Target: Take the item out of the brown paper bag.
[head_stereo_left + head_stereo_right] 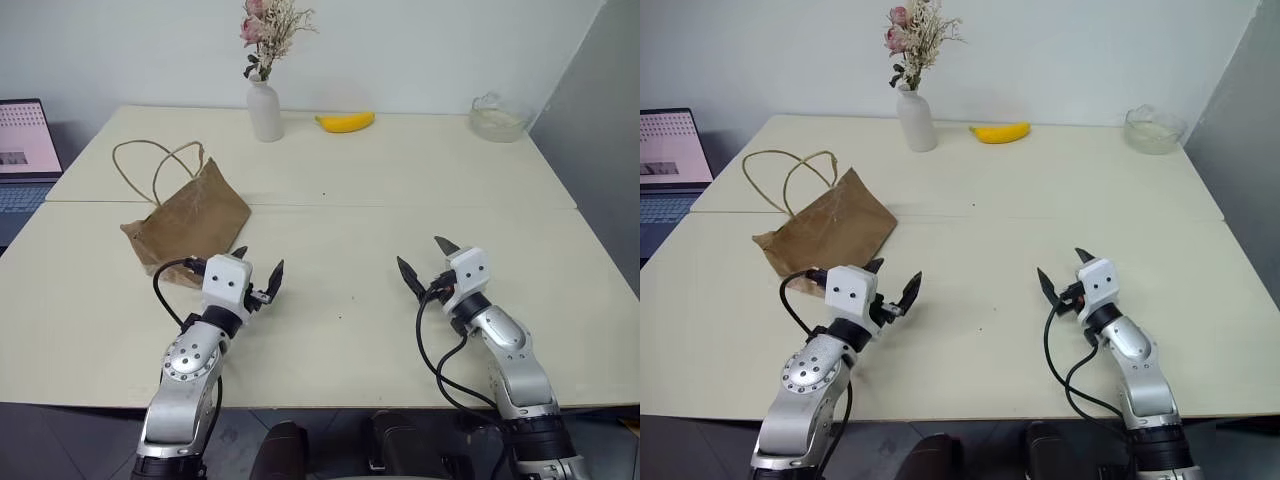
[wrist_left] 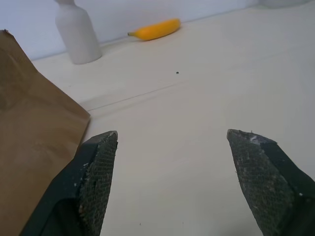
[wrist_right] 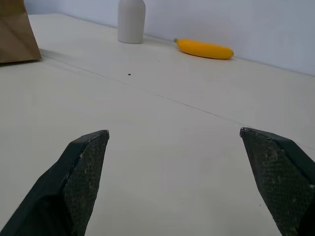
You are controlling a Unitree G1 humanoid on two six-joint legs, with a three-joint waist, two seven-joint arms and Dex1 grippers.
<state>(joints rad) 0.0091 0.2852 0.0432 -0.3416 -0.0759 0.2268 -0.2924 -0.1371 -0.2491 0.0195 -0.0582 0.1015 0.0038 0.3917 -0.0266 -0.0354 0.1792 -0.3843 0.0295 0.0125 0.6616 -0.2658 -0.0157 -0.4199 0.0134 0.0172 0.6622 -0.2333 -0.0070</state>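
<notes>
I should next move my left gripper to the brown paper bag's cord handle [image 1: 120, 171] nearest the laptop and close it there.
The creased brown paper bag [image 1: 190, 218] stands upright on the cream table [image 1: 330, 190] at the left, its two cord handles [image 1: 150, 165] sticking up. The banana is in plain view. My left gripper [image 1: 258, 270] hovers just off the bag's near right corner, open and empty, with the bag [image 2: 34, 142] beside its left finger in the left wrist view. Over the table's near right part my right gripper [image 1: 428, 258] stands open with nothing between its fingertips [image 3: 83, 167].
A white vase [image 1: 265, 108] with dried flowers and a yellow banana [image 1: 346, 122] stand at the table's far middle. A glass bowl [image 1: 497, 118] sits at the far right corner. A laptop [image 1: 25, 150] is off the left edge.
</notes>
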